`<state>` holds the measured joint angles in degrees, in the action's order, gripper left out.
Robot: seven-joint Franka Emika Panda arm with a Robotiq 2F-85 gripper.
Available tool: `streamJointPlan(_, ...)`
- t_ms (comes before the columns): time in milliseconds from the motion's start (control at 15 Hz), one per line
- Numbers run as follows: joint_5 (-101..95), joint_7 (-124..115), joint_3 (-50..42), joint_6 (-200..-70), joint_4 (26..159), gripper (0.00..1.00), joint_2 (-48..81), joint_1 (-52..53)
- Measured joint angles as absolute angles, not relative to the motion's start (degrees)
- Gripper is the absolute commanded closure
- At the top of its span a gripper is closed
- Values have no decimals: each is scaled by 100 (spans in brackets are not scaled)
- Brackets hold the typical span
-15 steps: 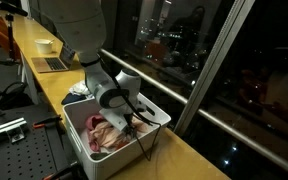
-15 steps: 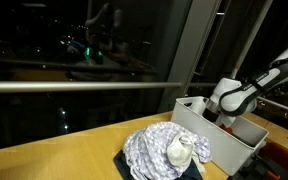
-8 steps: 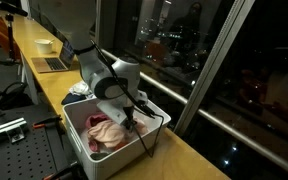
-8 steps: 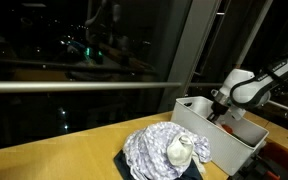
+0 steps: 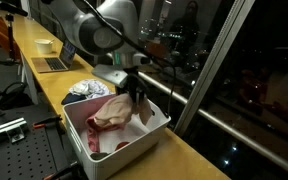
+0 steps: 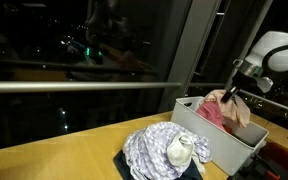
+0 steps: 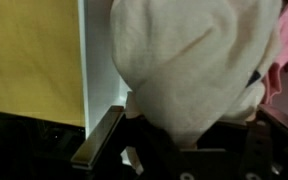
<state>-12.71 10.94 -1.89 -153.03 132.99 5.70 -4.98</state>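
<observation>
My gripper has the cream cloth, held up over a white bin. It will let go of it on the heap of patterned grey-white cloth [image 5: 91,88] next to the white bin.
My gripper [image 5: 132,87] is shut on a cream cloth [image 5: 112,110] and holds it up over a white bin [image 5: 81,148]. The cloth's lower end hangs to about the bin's rim. Pink cloth [image 5: 121,147] lies in the bottom of the bin. In an exterior view the gripper [image 6: 233,90] holds the cloth [image 6: 224,110] above the bin [image 6: 196,126]. In the wrist view the cloth [image 7: 194,60] fills most of the picture and hides the fingertips of the gripper [image 7: 184,140]. The bin wall [image 7: 99,70] runs beside it.
The bin stands on a wooden counter [image 5: 189,158] along a dark window [image 5: 234,60]. A heap of patterned grey-white cloth [image 6: 164,150] lies next to the bin. A laptop [image 5: 52,63] and a bowl [image 5: 44,45] sit further along the counter.
The gripper has shut inside the bin and risen, lifting the cream cloth out of the bin.
</observation>
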Motion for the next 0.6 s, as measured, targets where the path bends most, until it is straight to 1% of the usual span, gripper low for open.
streamJointPlan(200,-1706,717,-21,-14642,13233,100,-168,-98)
streamJointPlan(600,-1759,377,848,-13171,12549,100,-982,673)
